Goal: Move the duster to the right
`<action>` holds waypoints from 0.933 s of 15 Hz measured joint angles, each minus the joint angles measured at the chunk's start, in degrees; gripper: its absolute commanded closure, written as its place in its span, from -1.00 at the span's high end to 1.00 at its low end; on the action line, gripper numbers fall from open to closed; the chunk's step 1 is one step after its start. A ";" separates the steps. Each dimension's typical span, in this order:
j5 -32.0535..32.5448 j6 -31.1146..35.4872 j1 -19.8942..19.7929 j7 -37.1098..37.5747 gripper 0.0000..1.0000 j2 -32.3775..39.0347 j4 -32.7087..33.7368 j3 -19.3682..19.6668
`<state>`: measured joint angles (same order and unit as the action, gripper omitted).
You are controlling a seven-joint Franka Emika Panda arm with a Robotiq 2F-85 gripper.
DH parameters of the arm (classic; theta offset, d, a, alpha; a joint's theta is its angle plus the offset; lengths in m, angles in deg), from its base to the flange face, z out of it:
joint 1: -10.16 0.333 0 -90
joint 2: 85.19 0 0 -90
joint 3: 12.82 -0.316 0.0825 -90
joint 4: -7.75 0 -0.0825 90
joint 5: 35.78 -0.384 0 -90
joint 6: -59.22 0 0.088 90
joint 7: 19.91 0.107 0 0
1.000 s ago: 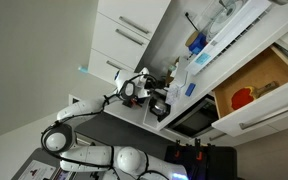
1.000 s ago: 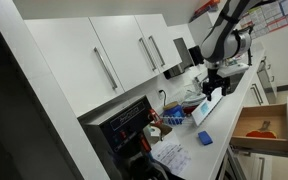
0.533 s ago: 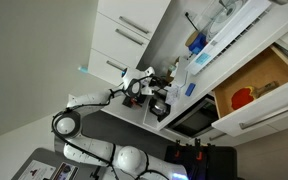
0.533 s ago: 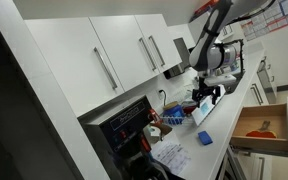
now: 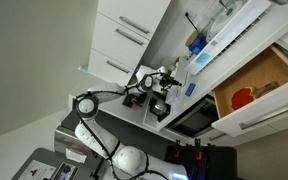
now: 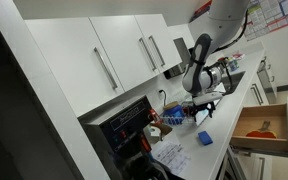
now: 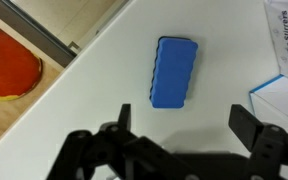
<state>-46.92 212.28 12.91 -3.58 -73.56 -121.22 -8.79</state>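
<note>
Next, I move my gripper to the middle of the blue duster's long sides [image 5: 190,89] [image 7: 172,80] and close it there, with a finger on each side.
The duster [image 7: 173,72] is a blue rectangular block lying flat on the white counter [image 7: 94,100]. In the wrist view it sits just beyond my gripper [image 7: 184,125], a little towards the left finger. The gripper is open and empty, its two dark fingers [image 7: 124,115] spread wide, and it hangs above the counter without touching the duster. In both exterior views the duster shows as a small blue patch [image 6: 204,138] [image 5: 189,89] on the counter, with the gripper [image 6: 206,103] [image 5: 169,78] over it.
An open drawer [image 6: 259,125] beside the counter holds an orange-red object [image 7: 4,60] [image 5: 242,98]. A white and blue box [image 7: 284,95] and printed paper [image 7: 284,30] lie to the duster's right. Cabinets [image 6: 114,55] hang above, and cluttered items [image 6: 169,118] stand at the counter's back.
The arm has swung along the counter and the gripper has come over the blue duster. The duster has not moved.
</note>
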 measured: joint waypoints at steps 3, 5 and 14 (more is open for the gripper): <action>2.36 0.55 0.39 3.28 1.00 4.77 2.59 0.00; 2.43 1.36 0.57 3.41 1.00 7.22 3.76 0.00; 3.24 3.83 1.44 3.40 1.00 14.67 7.93 0.22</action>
<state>-43.68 216.11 14.35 -0.18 -58.89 -113.29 -8.57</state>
